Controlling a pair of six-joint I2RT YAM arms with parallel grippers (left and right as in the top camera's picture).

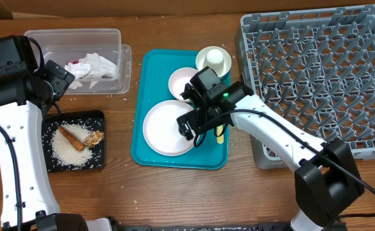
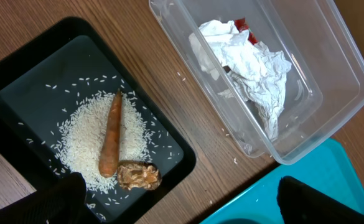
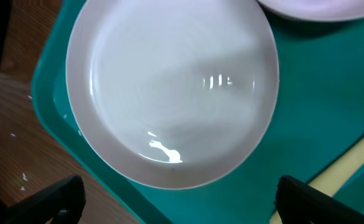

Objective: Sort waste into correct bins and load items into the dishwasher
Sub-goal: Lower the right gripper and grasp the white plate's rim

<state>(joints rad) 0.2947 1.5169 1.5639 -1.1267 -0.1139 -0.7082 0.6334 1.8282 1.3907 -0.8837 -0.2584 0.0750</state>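
The robot's right gripper needs to next take hold of the pink plate by the plate's rim [image 1: 193, 140] [image 3: 239, 165] beside the yellow spoon's handle.
The clear tub [image 1: 120, 48] holds the crumpled napkin [image 1: 97, 64] and the red wrapper [image 2: 242, 25]. The black tray [image 1: 52, 167] holds rice [image 2: 85, 140], the carrot-like stick [image 2: 111, 137] and the brown chunk [image 2: 138, 176]. My left gripper [image 2: 182, 208] is open and empty, between the black tray and the tub [image 1: 60, 80]. My right gripper [image 1: 197, 122] is open and empty above the pink plate [image 3: 169, 93], at its near right edge. The pink bowl [image 1: 182, 82], the whitish bowl with the white cup [image 1: 213, 59] and the yellow spoon [image 1: 220, 133] are on the teal tray.
The teal tray [image 1: 142, 83] lies mid-table between the bins and the grey dish rack [image 1: 322, 77], which stands at the right with nothing in it. A few loose rice grains lie on the wood beside the tub.
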